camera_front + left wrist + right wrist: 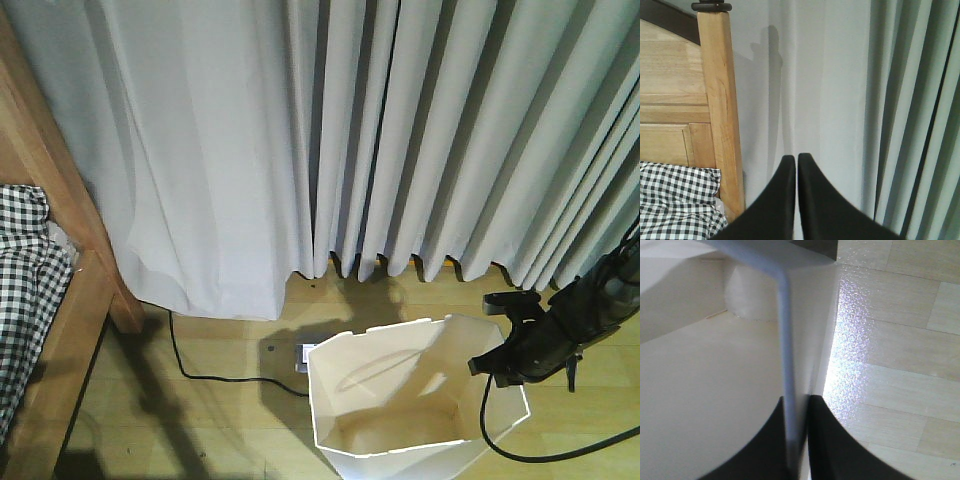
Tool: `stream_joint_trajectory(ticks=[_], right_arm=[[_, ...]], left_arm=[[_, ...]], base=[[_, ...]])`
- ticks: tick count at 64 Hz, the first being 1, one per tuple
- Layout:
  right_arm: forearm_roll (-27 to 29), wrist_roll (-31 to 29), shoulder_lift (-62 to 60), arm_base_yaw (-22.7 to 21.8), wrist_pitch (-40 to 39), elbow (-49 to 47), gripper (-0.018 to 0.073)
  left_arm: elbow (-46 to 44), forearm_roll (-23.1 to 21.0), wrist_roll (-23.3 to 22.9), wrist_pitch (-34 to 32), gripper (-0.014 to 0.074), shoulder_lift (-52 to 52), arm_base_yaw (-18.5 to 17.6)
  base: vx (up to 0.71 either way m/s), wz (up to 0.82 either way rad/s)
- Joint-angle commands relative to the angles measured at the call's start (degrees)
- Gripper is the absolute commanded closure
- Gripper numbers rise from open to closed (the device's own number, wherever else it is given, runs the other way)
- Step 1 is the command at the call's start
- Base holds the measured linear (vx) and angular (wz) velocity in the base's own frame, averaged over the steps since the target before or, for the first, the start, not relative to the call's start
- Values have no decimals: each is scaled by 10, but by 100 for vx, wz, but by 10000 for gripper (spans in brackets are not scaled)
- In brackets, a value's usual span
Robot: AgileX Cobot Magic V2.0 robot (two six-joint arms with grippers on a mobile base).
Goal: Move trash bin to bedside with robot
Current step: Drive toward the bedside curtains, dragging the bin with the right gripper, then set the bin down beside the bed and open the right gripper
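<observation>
Next, my right gripper sets the white trash bin down and lets go of it on the wooden floor [352,422], just in front of the small floor socket.
The white trash bin [400,400] is held tilted off the wooden floor at the lower middle of the front view, open top up, cream inside. My right gripper [497,362] is shut on the bin's right rim wall; in the right wrist view the thin wall [790,365] runs between the two black fingers [830,445]. The bed [40,260] with its light wooden frame and black-and-white check cloth [25,290] is at the far left. In the left wrist view my left gripper [796,160] is shut and empty, pointing at the curtain beside the bedpost [722,110].
Grey pleated curtains [350,130] hang across the back. A black cable [200,370] and a small floor socket [303,354] lie on the floor just behind the bin. A black cable [560,455] loops from my right arm beside the bin.
</observation>
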Motion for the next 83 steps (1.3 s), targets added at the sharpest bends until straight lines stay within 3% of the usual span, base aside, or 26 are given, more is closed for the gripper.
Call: stream_joint_trajectory(ticks=[1,21,65,83], right_arm=[[5,-1,-38,-2,38,-5,562],[56,8,-21,-3,36,-44,562],[73,28,194,-3,199,-298,562],[126,29,276,-3,256,-406,562]], left_arm=[[16,-5,-2,-38,602,-5,1],[16,-5,-2,-38,602,-5,1],[16,-5,-2,-38,602,-5,1],[16,-6,-2,-38,602,-6,1]], base=[[0,0],[0,0],[0,0],[0,0]])
